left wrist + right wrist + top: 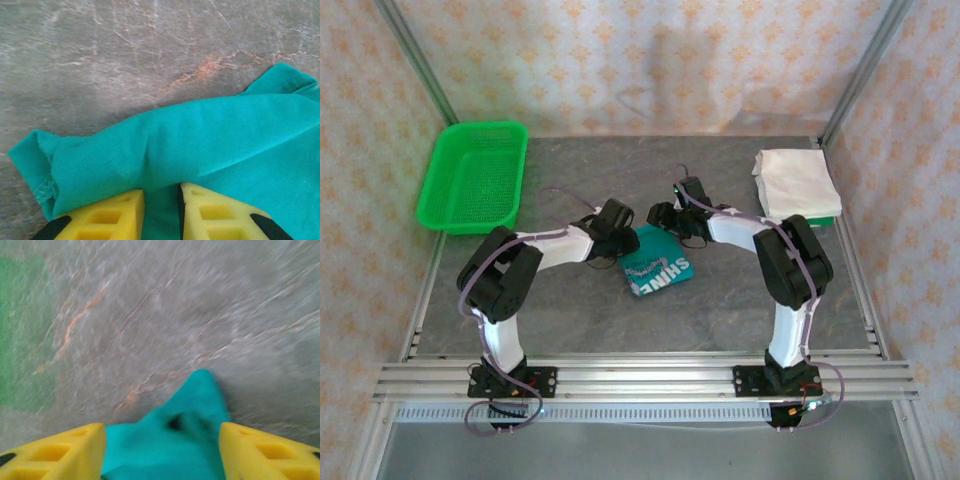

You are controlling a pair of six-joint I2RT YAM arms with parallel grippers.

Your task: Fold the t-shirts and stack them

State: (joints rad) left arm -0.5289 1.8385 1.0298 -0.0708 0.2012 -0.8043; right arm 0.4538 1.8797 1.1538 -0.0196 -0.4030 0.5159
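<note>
The robot's right gripper is at the pointed corner of the folded teal t-shirt, so it should grab the middle of the t-shirt's side edge (pixel 681 252) before it carries the t-shirt to the stack.
A teal t-shirt (pixel 658 268) with white lettering lies crumpled in the middle of the table. My left gripper (pixel 618 238) sits at the shirt's upper left edge. In the left wrist view its yellow fingers (pixel 115 215) are shut on a fold of the teal cloth (pixel 200 135), which bunches up in front of them. My right gripper (pixel 667 222) is at the shirt's upper right corner. In the blurred right wrist view, the right gripper (pixel 162 435) stands open, its fingers wide apart with a pointed teal corner (pixel 200 395) lying loose between them. Folded white t-shirts (pixel 795 180) are stacked at the back right, on a green one (pixel 828 221).
A green plastic mesh basket (pixel 475 175) stands at the back left. Metal frame posts and patterned curtain walls close in the table's sides and back. Bare dark stone tabletop (pixel 720 310) surrounds the teal shirt.
</note>
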